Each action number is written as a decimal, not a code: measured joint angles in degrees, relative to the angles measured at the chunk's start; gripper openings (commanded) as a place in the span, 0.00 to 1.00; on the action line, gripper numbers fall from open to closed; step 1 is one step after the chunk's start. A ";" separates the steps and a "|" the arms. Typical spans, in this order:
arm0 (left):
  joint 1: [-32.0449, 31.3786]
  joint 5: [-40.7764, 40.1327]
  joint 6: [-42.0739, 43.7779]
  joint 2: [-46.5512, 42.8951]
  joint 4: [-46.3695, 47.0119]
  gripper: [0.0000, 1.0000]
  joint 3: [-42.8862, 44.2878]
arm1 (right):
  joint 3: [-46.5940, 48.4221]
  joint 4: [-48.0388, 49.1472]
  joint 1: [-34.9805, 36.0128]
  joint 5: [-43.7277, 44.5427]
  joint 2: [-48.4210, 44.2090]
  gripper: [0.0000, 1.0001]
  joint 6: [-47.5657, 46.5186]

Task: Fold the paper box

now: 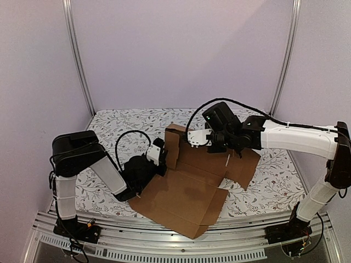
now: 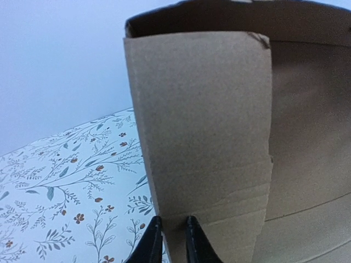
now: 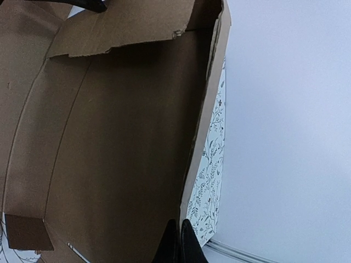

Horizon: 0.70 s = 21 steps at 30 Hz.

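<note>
My left gripper has only the outer edge of the box's upright side flap, so it should open and take the flap deeper (image 2: pixel 241 211), near the box's back.
The paper box (image 1: pixel 186 189) is plain brown cardboard, lying partly folded on the floral cloth, with its wide front panel flat toward the near edge. My left gripper (image 1: pixel 162 158) is at the box's left side. In the left wrist view, it (image 2: pixel 171 235) is shut on the lower edge of an upright side flap (image 2: pixel 203 126). My right gripper (image 1: pixel 211 144) is at the box's back. In the right wrist view, it (image 3: pixel 181 236) is shut on the edge of the raised back wall (image 3: pixel 109 137). A right side flap (image 1: pixel 244 167) lies spread out.
The table is covered by a floral cloth (image 1: pixel 109 123). A metal rail (image 1: pixel 164 241) runs along the near edge by the arm bases. Two upright poles (image 1: pixel 79 60) stand at the back corners, with plain walls behind.
</note>
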 measured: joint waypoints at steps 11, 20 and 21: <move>-0.68 -3.17 2.34 1.49 -0.13 0.45 1.86 | 2.49 -4.44 1.33 -0.52 0.00 0.00 1.46; 4.57 10.99 -1.01 -4.11 -2.45 0.42 1.36 | 3.65 -6.62 1.55 -3.63 0.02 0.00 1.36; 5.31 12.94 -1.25 -4.96 -3.02 0.41 1.38 | 3.80 -6.84 1.55 -4.20 0.02 0.00 1.29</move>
